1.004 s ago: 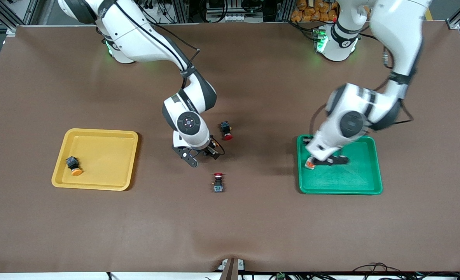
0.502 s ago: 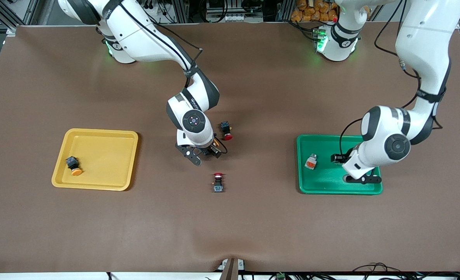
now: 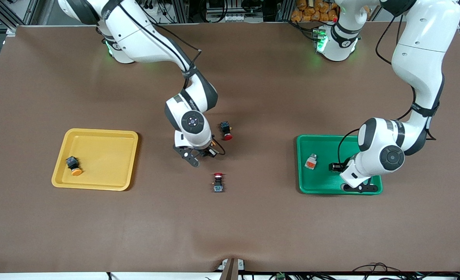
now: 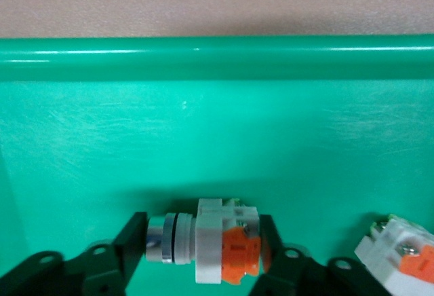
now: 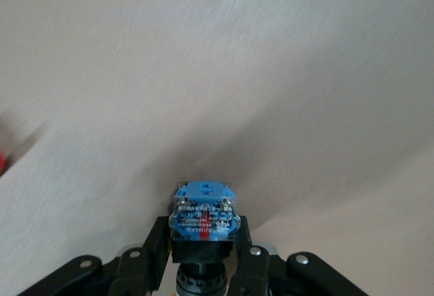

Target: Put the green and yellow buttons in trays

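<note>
I need to let go of the button in my right gripper between the yellow tray's orange-capped button and the rim (image 3: 107, 163) facing the green tray.
My left gripper (image 3: 354, 186) is low in the green tray (image 3: 331, 142), at its corner nearest the front camera on the left arm's side. In the left wrist view the gripper (image 4: 202, 240) is shut on a white-grey button with an orange block (image 4: 220, 245). A second such button (image 4: 401, 259) (image 3: 311, 161) lies in the tray. My right gripper (image 3: 202, 152) (image 5: 203, 231) is shut on a black-bodied button with an orange-yellow cap (image 3: 213, 143) and a blue back (image 5: 203, 213), just over the table mid-way. The yellow tray (image 3: 97, 132) holds another orange-capped button (image 3: 73, 166).
Two black-bodied buttons with red caps lie on the brown table beside my right gripper. One (image 3: 226, 130) is farther from the front camera and the other (image 3: 218, 182) is nearer. The green tray's rim (image 4: 217, 57) runs just past the left gripper.
My left arm swung across the green tray, from over the lying white-grey button to the near corner at its own end. My right gripper barely shifted with its button.
</note>
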